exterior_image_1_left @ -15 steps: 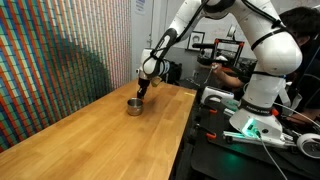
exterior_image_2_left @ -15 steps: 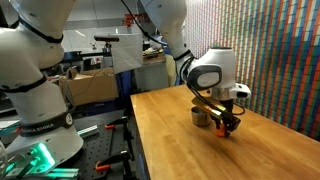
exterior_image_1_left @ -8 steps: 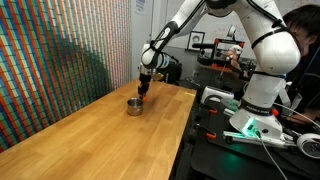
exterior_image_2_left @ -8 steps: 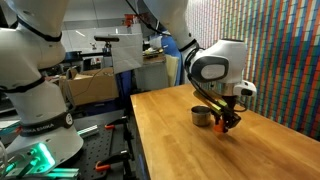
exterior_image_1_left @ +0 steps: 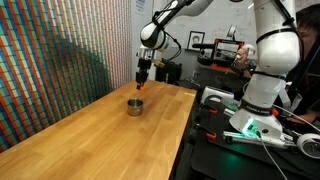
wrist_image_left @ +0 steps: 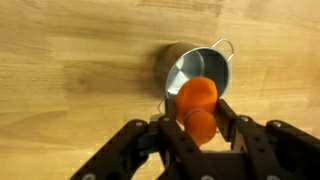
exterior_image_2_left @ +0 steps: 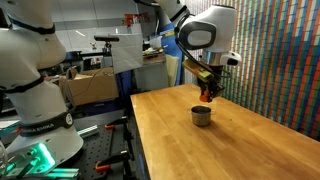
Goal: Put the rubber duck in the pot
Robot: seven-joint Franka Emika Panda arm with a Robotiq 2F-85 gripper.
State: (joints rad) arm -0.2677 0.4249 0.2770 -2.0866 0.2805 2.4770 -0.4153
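Observation:
The robot's gripper needs to release the rubber duck on the bottom of the small grey metal pot (exterior_image_1_left: 135, 105) (wrist_image_left: 196, 75).
The rubber duck (wrist_image_left: 198, 108) is an orange blob held between my gripper's (wrist_image_left: 198, 118) black fingers in the wrist view. The gripper is shut on it and holds it well above the table. The pot (wrist_image_left: 197, 75) is small, round, grey metal, with a wire handle, directly below the duck. In both exterior views the gripper (exterior_image_1_left: 141, 83) (exterior_image_2_left: 207, 93) hangs a short way above the pot (exterior_image_1_left: 134, 105) (exterior_image_2_left: 203, 116), with the duck (exterior_image_2_left: 207, 95) showing as an orange speck at the fingertips.
The long wooden table (exterior_image_1_left: 100, 130) (exterior_image_2_left: 230, 145) carries only the pot. A colourful patterned wall (exterior_image_1_left: 50, 50) runs along one side of it. My own white arm (exterior_image_1_left: 265, 60) and lab benches with equipment stand beside the table.
The gripper has risen from table level beside the pot, with the duck in it, and now hangs above the pot.

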